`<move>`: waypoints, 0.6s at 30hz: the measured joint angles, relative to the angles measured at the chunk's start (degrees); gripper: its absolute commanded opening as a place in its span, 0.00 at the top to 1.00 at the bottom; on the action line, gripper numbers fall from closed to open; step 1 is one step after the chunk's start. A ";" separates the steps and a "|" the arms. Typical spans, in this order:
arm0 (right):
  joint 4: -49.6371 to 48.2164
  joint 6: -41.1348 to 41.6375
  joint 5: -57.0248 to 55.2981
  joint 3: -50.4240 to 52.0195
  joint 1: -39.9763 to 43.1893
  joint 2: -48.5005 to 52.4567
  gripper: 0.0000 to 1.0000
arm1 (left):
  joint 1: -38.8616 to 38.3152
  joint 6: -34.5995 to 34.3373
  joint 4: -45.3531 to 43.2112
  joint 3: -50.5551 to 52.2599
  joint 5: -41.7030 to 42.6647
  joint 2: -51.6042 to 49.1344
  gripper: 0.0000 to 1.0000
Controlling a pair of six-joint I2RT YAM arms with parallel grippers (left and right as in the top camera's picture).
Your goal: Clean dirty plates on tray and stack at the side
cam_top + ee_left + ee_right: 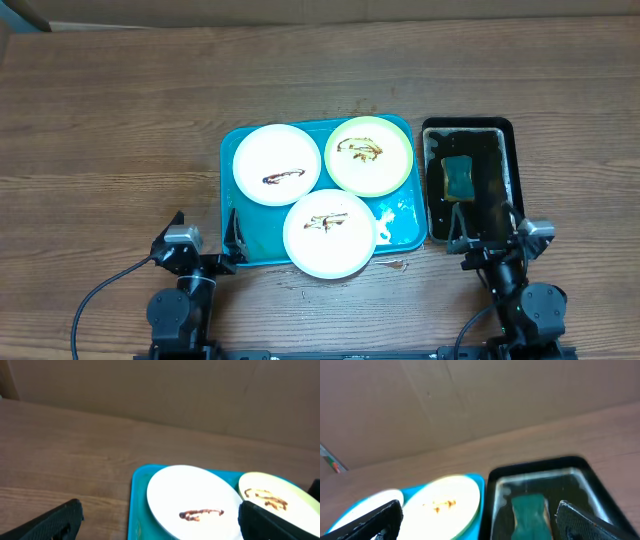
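The robot's right gripper needs to next go to the green sponge's middle (458, 179) (532, 521) in the black tray and close there, because the plates need wiping.
The turquoise tray (238, 140) holds three plates, each with a brown sauce smear. A white plate (277, 164) lies at the tray's back left, a pale yellow-green plate (368, 153) at the back right, and a white plate (330, 233) at the front, hanging over the front rim. My left gripper (205, 232) is open and empty at the tray's front left corner; its wrist view shows the tray (139, 495), the back-left plate (195, 500) and the yellow-green plate (275, 497). My right gripper (487, 228) is open and empty.
A narrow black tray (500, 135) stands right of the turquoise tray with a green sponge (458, 178) in it. The right wrist view shows the sponge (530, 512) in the black tray (540, 467) between the fingers. A small brown smear (395, 265) marks the table.
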State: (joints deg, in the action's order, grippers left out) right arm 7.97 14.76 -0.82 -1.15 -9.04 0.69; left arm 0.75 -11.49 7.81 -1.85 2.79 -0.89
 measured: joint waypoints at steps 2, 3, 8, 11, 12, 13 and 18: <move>2.51 0.57 0.02 -0.68 0.00 0.28 0.00 | 0.00 0.37 4.52 -2.03 0.22 -0.11 0.00; 3.72 0.85 -0.04 -1.14 0.00 0.63 0.00 | 0.00 0.87 7.30 -3.15 0.50 -0.48 0.00; 11.63 1.53 0.00 -6.32 0.00 4.63 0.00 | 0.00 2.99 15.37 -9.60 1.29 -6.45 0.00; 15.93 2.29 -0.02 -11.13 0.00 9.05 0.00 | 0.00 3.61 16.63 -15.72 1.73 -12.70 0.00; 17.09 2.93 0.02 -12.94 0.00 10.80 0.00 | 0.00 3.82 17.25 -18.16 1.81 -15.13 0.00; 18.08 3.32 0.17 -14.93 0.02 12.79 0.00 | 0.00 4.04 17.99 -20.63 1.97 -17.64 0.00; 24.68 4.52 1.75 -25.40 0.02 23.43 0.00 | 0.00 4.26 26.53 -32.96 2.36 -30.58 0.00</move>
State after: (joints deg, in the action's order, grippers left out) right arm 32.64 19.29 0.93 -26.55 -9.02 24.12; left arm 0.75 -7.22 34.35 -34.81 5.15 -31.46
